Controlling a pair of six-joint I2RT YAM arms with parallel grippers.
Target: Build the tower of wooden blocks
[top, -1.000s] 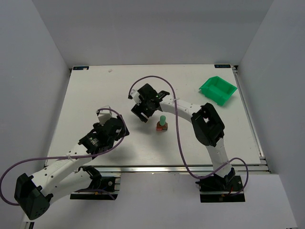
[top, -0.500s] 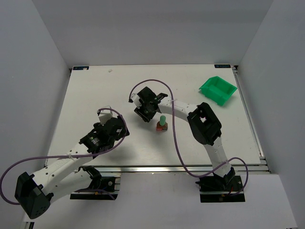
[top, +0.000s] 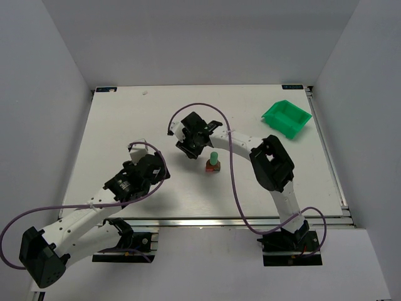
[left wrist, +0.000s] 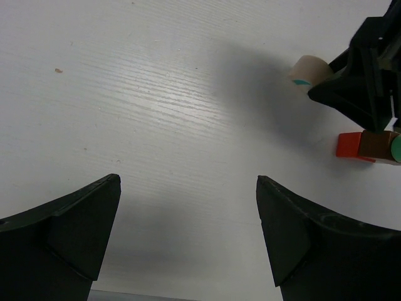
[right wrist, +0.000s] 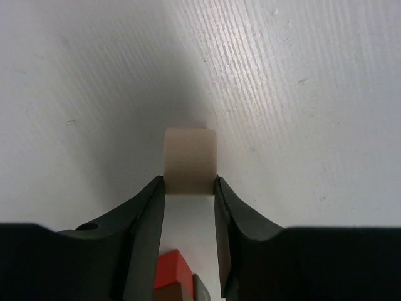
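Note:
I need to use my right gripper to set the cream block on top of the pale green block [top: 214, 153] of the wood block tower and let go of it there. The cream block is now low beside the tower.
The wood block tower [top: 213, 164] stands mid-table, pale green on top of red and brown; its red block [left wrist: 349, 144] and brown block [left wrist: 378, 144] show in the left wrist view. My right gripper [right wrist: 190, 183] is just left of the tower, low over the table, shut on a cream block [right wrist: 190, 164] that sticks out past the fingertips. That cream block [left wrist: 310, 72] also shows in the left wrist view. The red block [right wrist: 172, 268] lies at the tower's base, beside the right jaws. My left gripper [left wrist: 188, 182] stands open with nothing in it, near and left of the tower.
A bright green plastic bin [top: 287, 118] sits at the back right of the table [top: 125, 119]. Purple cables loop over both arms. The right arm [top: 270, 164] bends close beside the tower on its right.
My right jaws have closed onto the cream block, and the right wrist shifted slightly. The left arm and the tower have not moved.

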